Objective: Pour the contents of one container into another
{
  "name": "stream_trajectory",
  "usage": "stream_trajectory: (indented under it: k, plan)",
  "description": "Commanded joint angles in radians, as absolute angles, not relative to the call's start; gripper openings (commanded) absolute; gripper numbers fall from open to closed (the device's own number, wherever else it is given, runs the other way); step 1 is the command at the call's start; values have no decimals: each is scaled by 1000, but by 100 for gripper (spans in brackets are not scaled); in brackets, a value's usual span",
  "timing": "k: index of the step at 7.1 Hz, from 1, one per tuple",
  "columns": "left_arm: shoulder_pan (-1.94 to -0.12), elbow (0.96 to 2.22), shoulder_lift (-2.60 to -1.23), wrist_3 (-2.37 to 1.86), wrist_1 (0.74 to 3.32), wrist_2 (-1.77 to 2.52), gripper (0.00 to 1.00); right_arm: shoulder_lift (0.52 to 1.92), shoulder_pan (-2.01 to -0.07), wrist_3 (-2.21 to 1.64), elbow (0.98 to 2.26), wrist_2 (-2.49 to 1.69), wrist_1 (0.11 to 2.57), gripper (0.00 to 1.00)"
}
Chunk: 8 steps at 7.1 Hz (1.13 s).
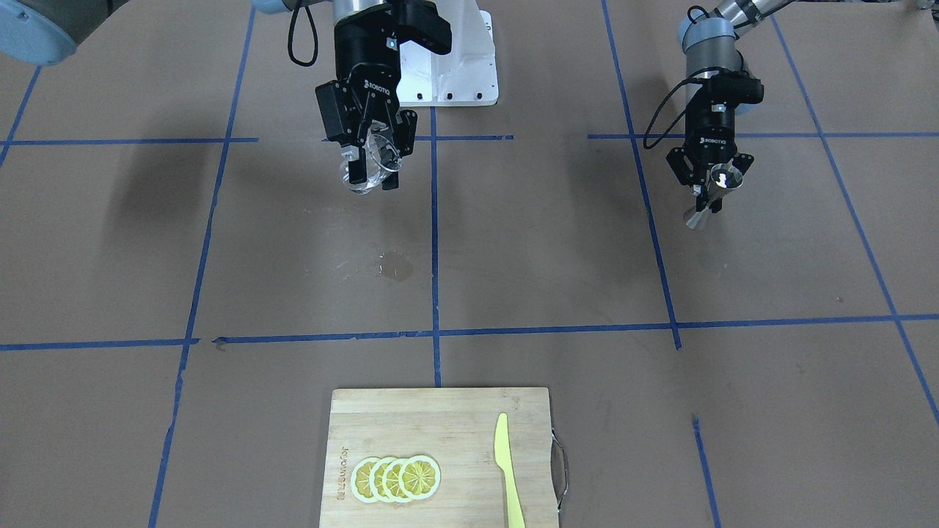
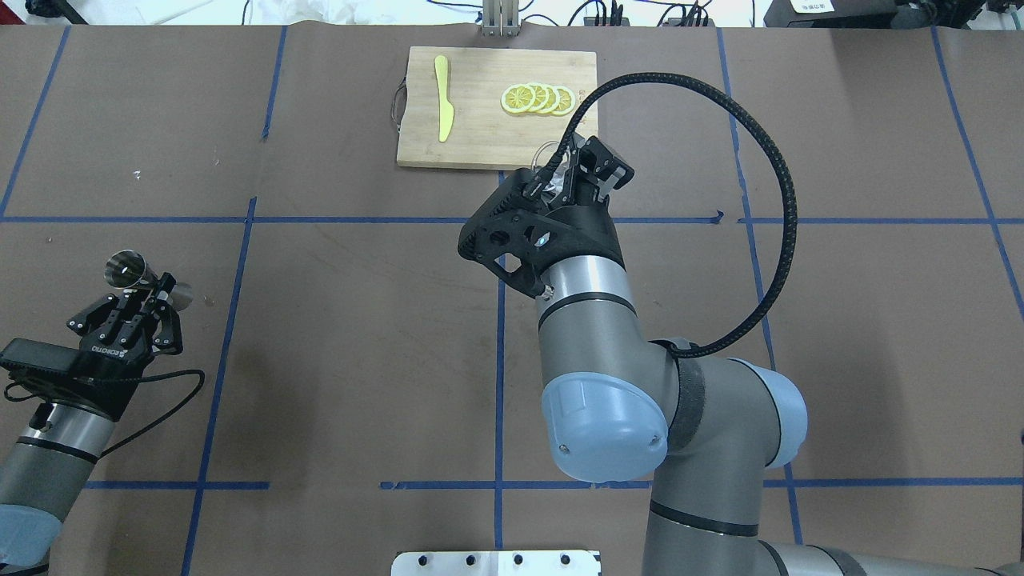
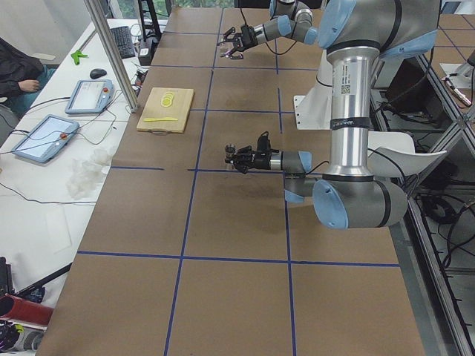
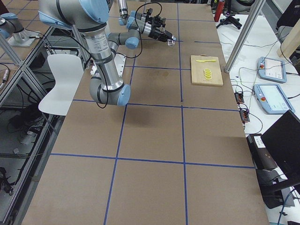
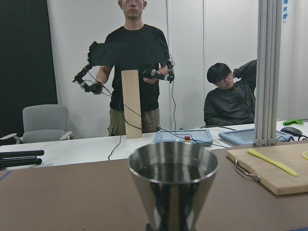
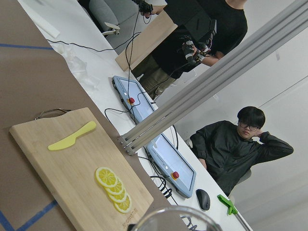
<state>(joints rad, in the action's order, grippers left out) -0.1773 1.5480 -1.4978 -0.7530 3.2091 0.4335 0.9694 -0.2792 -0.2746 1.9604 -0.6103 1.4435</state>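
Observation:
I will let go of the steel jigger, now held far off to the side, with my left gripper on the brown paper [image 1: 669, 232] beside the nearest blue line.
My right gripper [image 1: 374, 167] is shut on the clear glass cup [image 1: 364, 176] and holds it tilted in the air above the table's middle. In the overhead view this gripper [image 2: 573, 170] hangs just short of the cutting board, with the cup [image 2: 546, 154] partly hidden behind its fingers. The cup's rim [image 6: 173, 219] shows at the bottom of the right wrist view. My left gripper [image 1: 713, 192] is shut on the waist of the steel jigger [image 1: 725, 177], far off to the side. The jigger [image 2: 128, 270] leans a little, and its upper cone [image 5: 173, 180] shows at the bottom middle of the left wrist view.
A wooden cutting board [image 1: 440, 418] lies at the table's far edge with lemon slices [image 1: 396, 478] and a yellow knife [image 1: 508, 469] on it. A small wet patch [image 1: 396, 268] marks the brown paper. Two people [image 5: 132, 72] are beyond the table.

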Motion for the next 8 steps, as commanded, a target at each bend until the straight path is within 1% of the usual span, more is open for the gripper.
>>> stream_trajectory:
  k: [1,8]
  plan:
    - [-176,1537,-1497,-753,3209,497,0,969,-279,-275,1960,-611,1443,0]
    - [-172,1471,-1509,-770,3209,561,0,969,-279,-275,1960,-611,1443,0]
